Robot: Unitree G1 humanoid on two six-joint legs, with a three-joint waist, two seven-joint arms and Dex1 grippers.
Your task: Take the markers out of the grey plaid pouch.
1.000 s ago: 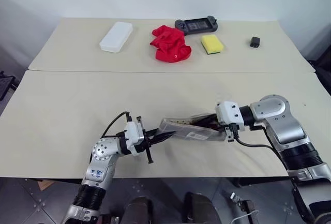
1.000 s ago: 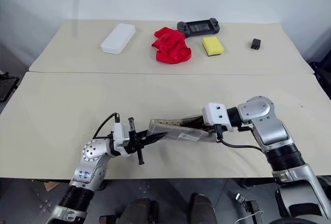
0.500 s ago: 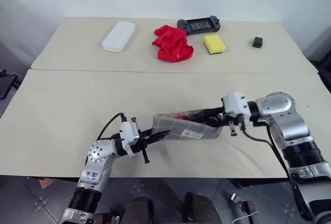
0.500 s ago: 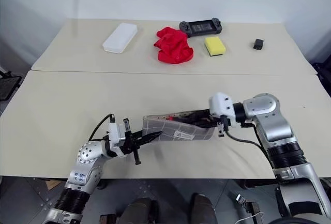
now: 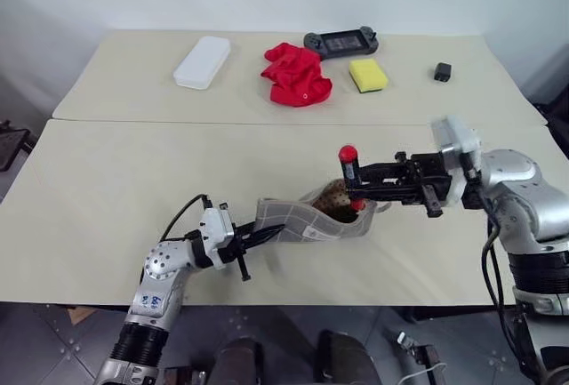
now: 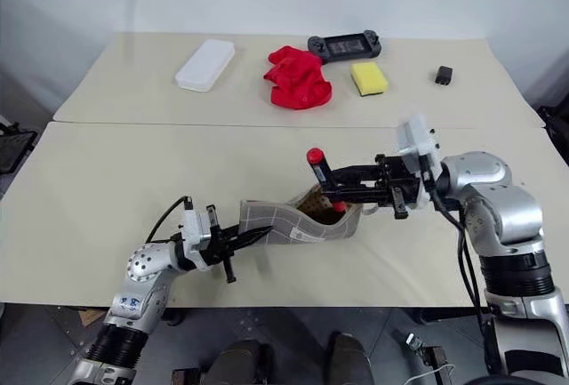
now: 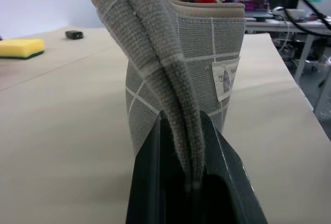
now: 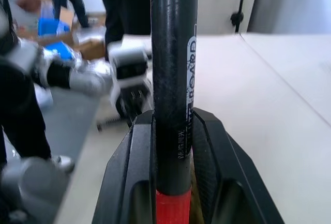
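My right gripper is going to put the marker down. It will go on the near tabletop (image 5: 459, 201) beyond the pouch's opening, in line with the small black object.
The grey plaid pouch (image 5: 298, 222) lies near the table's front edge, its open mouth curled upward on the right. My left gripper (image 5: 246, 244) is shut on the pouch's closed left end; in the left wrist view the fabric (image 7: 170, 79) is pinched between its fingers (image 7: 150, 182). My right gripper (image 5: 353, 179) points left above the mouth, shut on a black marker with red ends (image 5: 350, 172). The marker stands upright, its lower red end at the pouch's mouth. The right wrist view shows the marker (image 8: 173, 79) clamped between the fingers (image 8: 129, 172). Other markers are hidden inside.
Along the far table sit a white hard case (image 5: 201, 61), a red cloth (image 5: 295, 75), a dark game controller (image 5: 340, 43), a yellow sponge (image 5: 365, 75) and a small black object (image 5: 442, 71). A seam between the two tabletops (image 5: 178, 121) runs across.
My right gripper has risen and rolled, lifting the red-ended marker upright out of the pouch's mouth, which curled upward with it. The left gripper has kept its hold, hardly moving.
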